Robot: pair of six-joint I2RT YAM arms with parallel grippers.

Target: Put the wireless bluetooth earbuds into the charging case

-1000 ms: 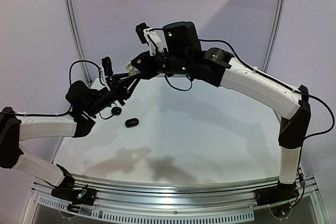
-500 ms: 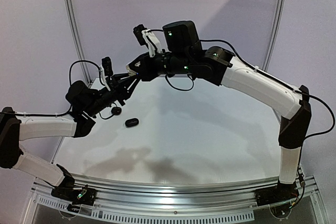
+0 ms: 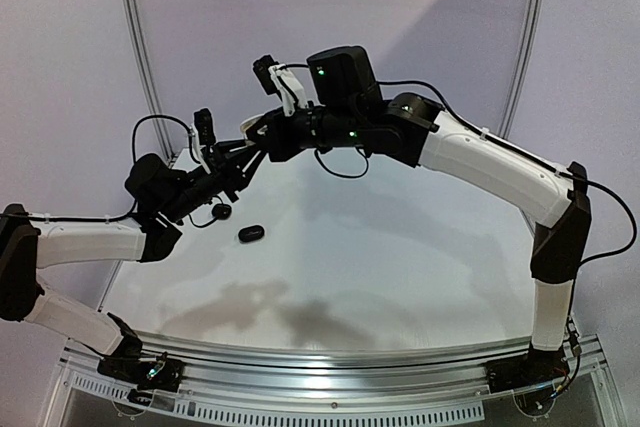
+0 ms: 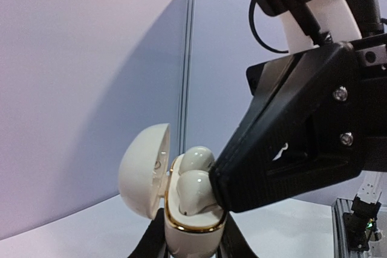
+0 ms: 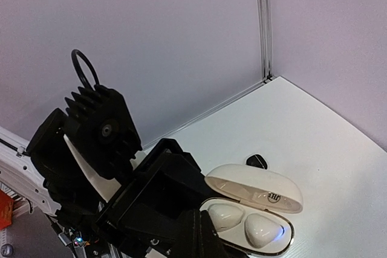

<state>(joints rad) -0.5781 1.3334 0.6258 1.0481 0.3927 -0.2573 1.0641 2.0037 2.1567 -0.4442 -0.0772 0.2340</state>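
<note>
I need to let go of the white charging case with my left gripper close beside the black closed case, toward the metal rail (image 3: 237,253).
My left gripper (image 4: 192,245) is shut on a white charging case (image 4: 187,234) with a gold rim and holds it upright in the air, with its lid (image 4: 144,170) open. Two white earbuds (image 4: 192,190) sit in its wells. My right gripper (image 4: 219,180) is shut, and its black tip rests against the nearer earbud. In the right wrist view the open case (image 5: 254,193), both earbuds (image 5: 260,231) and a blue light show beside my right gripper (image 5: 202,225). In the top view both grippers meet at the case (image 3: 248,126), high over the far left of the table.
A black closed case (image 3: 251,233) lies on the white table below the grippers. A small black rounded object (image 3: 221,211) lies beside it and also shows in the right wrist view (image 5: 257,161). The back walls stand close behind.
My right arm has shifted slightly left, its tip staying at the case. The left arm and the case have not moved.
</note>
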